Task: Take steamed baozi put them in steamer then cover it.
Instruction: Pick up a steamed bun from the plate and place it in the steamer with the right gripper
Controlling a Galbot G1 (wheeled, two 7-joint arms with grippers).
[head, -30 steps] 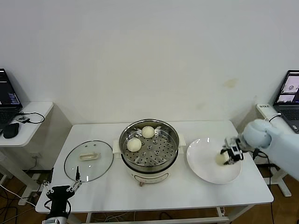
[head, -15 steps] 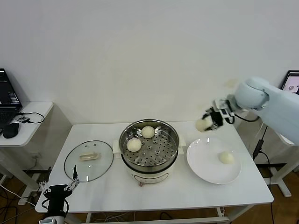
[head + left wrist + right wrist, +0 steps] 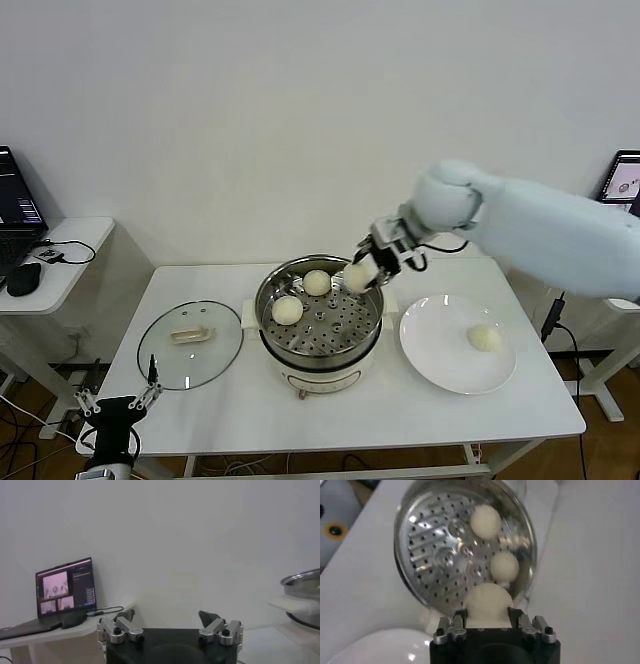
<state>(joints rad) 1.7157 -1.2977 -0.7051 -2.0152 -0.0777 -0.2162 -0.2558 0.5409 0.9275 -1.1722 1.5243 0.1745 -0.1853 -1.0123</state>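
My right gripper is to set the baozi down on the bare front part of the steamer's tray (image 3: 317, 336) (image 3: 436, 549).
My right gripper (image 3: 362, 272) is shut on a cream-white steamed baozi (image 3: 355, 276), held just above the right rim of the steamer (image 3: 268, 325). In the right wrist view that baozi (image 3: 488, 604) sits between the fingers over the perforated tray. Two more baozi (image 3: 317, 283) (image 3: 287, 310) lie inside the steamer. Another baozi (image 3: 485, 338) rests on the white plate (image 3: 435, 345). The glass cover (image 3: 190, 344) lies flat on the table left of the steamer. My left gripper (image 3: 112, 403) hangs open over the table's front left corner.
A white table (image 3: 350, 405) carries everything. A side table (image 3: 60, 262) with a laptop stands to the left, and another laptop (image 3: 620, 180) sits at the far right. A white wall runs behind.
My right gripper lifted a baozi off the plate and carried it left to the steamer's right rim. One baozi stays on the plate. The left gripper moved slightly left.
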